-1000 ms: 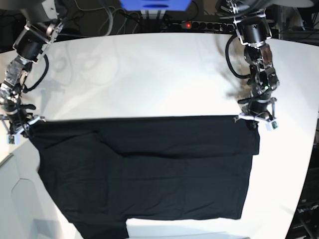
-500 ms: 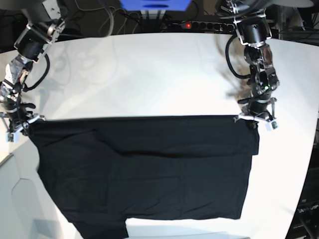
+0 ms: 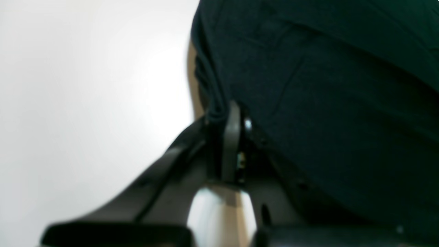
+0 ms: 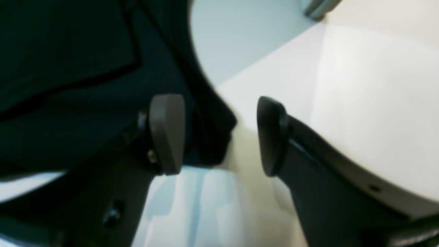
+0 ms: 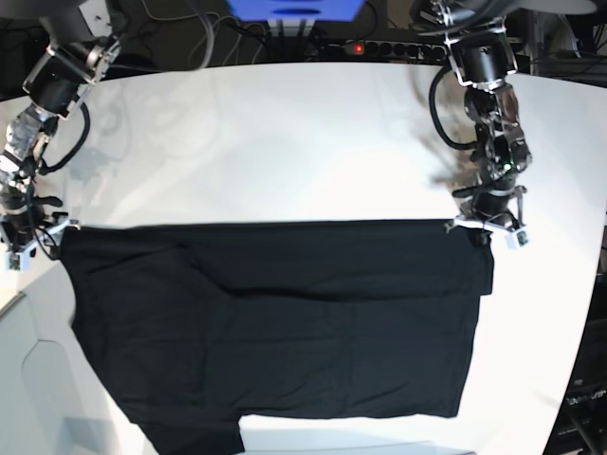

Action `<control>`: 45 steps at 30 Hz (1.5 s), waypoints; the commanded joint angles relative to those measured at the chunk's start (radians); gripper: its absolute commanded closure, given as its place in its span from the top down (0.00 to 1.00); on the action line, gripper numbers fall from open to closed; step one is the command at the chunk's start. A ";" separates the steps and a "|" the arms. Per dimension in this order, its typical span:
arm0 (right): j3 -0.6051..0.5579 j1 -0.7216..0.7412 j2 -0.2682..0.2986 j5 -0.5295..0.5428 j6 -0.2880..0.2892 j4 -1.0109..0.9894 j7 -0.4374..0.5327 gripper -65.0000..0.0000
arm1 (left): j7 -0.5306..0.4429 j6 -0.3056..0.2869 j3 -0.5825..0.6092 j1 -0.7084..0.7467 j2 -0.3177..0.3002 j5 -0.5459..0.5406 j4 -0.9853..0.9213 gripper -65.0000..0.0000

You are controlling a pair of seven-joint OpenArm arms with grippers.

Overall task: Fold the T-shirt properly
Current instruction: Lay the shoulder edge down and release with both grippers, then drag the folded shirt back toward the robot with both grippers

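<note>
The T-shirt's corner lies loose in my open right gripper; it should pinch the T-shirt's corner (image 5: 80, 243) before both grippers pull the T-shirt back toward my base.
The black T-shirt (image 5: 285, 322) lies flat on the white table (image 5: 285, 142), folded over with a straight far edge; no print or tag shows. My left gripper (image 5: 487, 227) is at its far right corner and is shut on the cloth edge, as the left wrist view (image 3: 221, 118) shows, with the T-shirt (image 3: 325, 103) bunched between the fingers. My right gripper (image 5: 28, 239) is at the far left corner. In the right wrist view it (image 4: 219, 135) is open, and the T-shirt (image 4: 68, 68) corner lies loose against the left finger (image 4: 166, 133).
The table's left edge runs close by my right gripper, with a lower white surface (image 5: 28, 379) beyond it. A power strip with a red light (image 5: 356, 47) and cables lie behind the table's far edge. The table's right edge curves past the left arm.
My right arm has shifted slightly up and left, away from the shirt's left corner, which stays on the table. The left arm and the shirt have not moved.
</note>
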 commanded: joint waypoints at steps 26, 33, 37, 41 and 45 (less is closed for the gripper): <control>0.004 -0.049 0.037 0.017 0.000 -0.048 0.023 0.00 | 0.011 0.001 -0.005 0.096 -0.012 0.003 0.140 0.01; 0.006 -0.157 0.037 0.017 0.000 0.130 0.023 0.00 | 0.013 0.002 -0.005 0.193 -0.012 0.003 0.298 0.01; 0.006 -0.226 0.037 0.018 0.002 0.204 0.023 0.00 | 0.013 0.002 -0.005 0.265 -0.012 0.003 0.363 0.01; 0.006 -0.263 0.028 0.037 0.002 0.259 0.023 0.00 | 0.013 0.002 -0.006 0.316 -0.012 0.003 0.430 0.01; 0.006 -0.250 0.031 0.069 0.002 0.296 -0.010 0.00 | 0.013 0.002 -0.006 0.311 -0.012 0.003 0.464 0.01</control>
